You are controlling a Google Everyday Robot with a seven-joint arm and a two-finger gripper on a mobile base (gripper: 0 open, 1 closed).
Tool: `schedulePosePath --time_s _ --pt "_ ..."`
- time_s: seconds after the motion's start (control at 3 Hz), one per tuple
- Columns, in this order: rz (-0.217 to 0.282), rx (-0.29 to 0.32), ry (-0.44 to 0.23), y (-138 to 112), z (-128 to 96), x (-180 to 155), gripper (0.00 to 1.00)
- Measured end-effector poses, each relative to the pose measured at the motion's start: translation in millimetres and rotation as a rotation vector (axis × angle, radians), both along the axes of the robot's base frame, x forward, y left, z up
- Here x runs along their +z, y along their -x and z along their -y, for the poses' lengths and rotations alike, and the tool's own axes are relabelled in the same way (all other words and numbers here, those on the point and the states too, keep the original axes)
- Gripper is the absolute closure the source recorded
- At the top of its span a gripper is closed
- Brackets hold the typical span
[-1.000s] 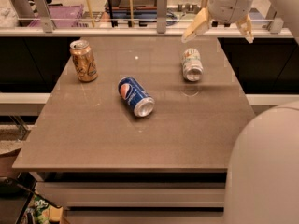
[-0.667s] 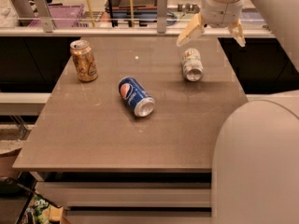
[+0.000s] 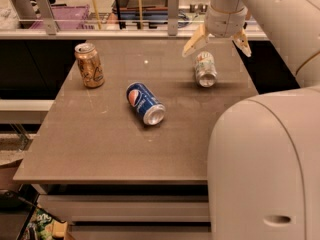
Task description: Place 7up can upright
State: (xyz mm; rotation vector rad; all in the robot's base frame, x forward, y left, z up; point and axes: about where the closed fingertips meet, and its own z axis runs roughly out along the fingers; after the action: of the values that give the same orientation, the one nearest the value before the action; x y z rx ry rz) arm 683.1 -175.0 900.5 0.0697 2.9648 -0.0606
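Next, I close my gripper around the middle of the body (image 3: 205, 63) of the 7up can, behind its silver end facing me.
The 7up can (image 3: 205, 68), pale white and green with silver ends, lies on its side at the back right of the brown table (image 3: 100, 144), one silver end facing me. My gripper (image 3: 217, 45) hangs just above and behind the can. Its two tan fingers (image 3: 194, 41) are spread wide to either side of the can's far end. They hold nothing and do not touch the can.
A blue Pepsi can (image 3: 144, 103) lies on its side at the table's middle. A gold can (image 3: 89, 65) stands upright at the back left. A rail with posts (image 3: 172, 6) runs behind the table. My white arm body (image 3: 265, 164) fills the lower right.
My gripper has moved left and down, from beyond the table's back right corner to just over the 7up can. The cans have not moved.
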Motion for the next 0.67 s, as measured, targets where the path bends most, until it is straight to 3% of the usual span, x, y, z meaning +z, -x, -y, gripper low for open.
schedulePosePath --time_s 0.67 --pt "-0.044 -0.013 0.006 -12.6 -1.3 -24.4 0.0"
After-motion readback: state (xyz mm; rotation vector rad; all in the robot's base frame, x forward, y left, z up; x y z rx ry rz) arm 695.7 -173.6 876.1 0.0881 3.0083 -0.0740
